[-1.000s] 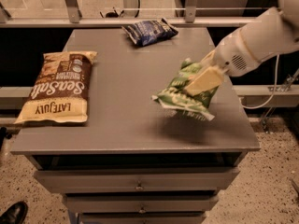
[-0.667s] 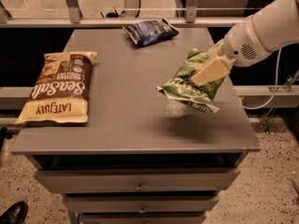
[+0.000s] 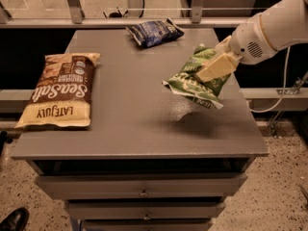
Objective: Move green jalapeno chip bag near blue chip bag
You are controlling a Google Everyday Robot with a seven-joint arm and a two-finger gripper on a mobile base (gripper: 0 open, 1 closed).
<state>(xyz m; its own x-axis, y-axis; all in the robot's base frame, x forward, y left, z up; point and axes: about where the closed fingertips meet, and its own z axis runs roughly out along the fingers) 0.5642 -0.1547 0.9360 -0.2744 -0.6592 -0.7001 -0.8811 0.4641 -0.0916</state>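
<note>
The green jalapeno chip bag will be released at the grey table's far corner [image 3: 187, 33] beside the blue chip bag. The green bag still hangs above the table.
The green jalapeno chip bag [image 3: 192, 83] hangs tilted in the air above the right side of the grey table [image 3: 134, 109], casting a shadow below it. My gripper [image 3: 211, 69] comes in from the right and is shut on the bag's upper part, its cream finger [image 3: 217, 67] lying across the bag. The blue chip bag [image 3: 154, 32] lies flat at the table's far edge, up and left of the held bag, with a clear gap between them.
A large brown-and-cream "Late July" bag [image 3: 60, 90] lies on the table's left side. A metal rail [image 3: 120, 22] runs behind the table. Drawers [image 3: 139, 192] sit below the front edge. A white cable [image 3: 284, 88] hangs at the right.
The gripper has lifted the green bag higher off the table and carried it slightly toward the far edge, closer to the blue bag.
</note>
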